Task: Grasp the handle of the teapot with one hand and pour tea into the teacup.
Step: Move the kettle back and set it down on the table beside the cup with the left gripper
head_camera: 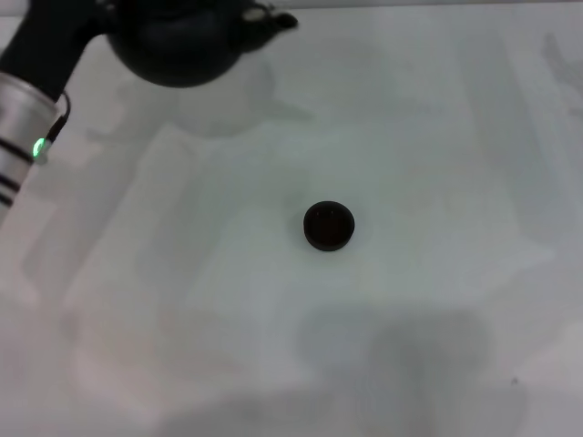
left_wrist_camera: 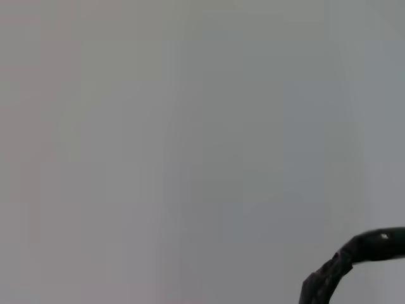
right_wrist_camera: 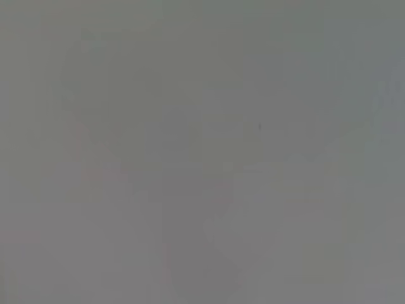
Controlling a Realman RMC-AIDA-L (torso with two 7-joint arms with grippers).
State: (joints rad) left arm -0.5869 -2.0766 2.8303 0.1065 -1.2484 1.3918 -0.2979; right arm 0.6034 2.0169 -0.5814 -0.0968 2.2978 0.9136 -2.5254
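My left gripper is to set the black teapot down on the white table diagonally (head_camera: 209, 178) beyond the teacup, toward my arm.
The black teapot (head_camera: 178, 50) hangs above the white table (head_camera: 437, 137) at the far left, cut off by the top edge of the head view. Its spout (head_camera: 278, 18) points right and its shadow falls on the table below it. My left arm (head_camera: 36, 82) reaches up to it from the left, and the pot hanging free shows the left gripper shut on the handle, though the fingers themselves are hidden. A piece of the dark, rough handle (left_wrist_camera: 345, 266) shows in the left wrist view. The small dark teacup (head_camera: 328, 226) stands upright mid-table, well nearer and to the right of the pot. My right gripper is out of view.
The white table spreads all around the teacup, with only soft shadows on it. The right wrist view shows nothing but plain grey surface.
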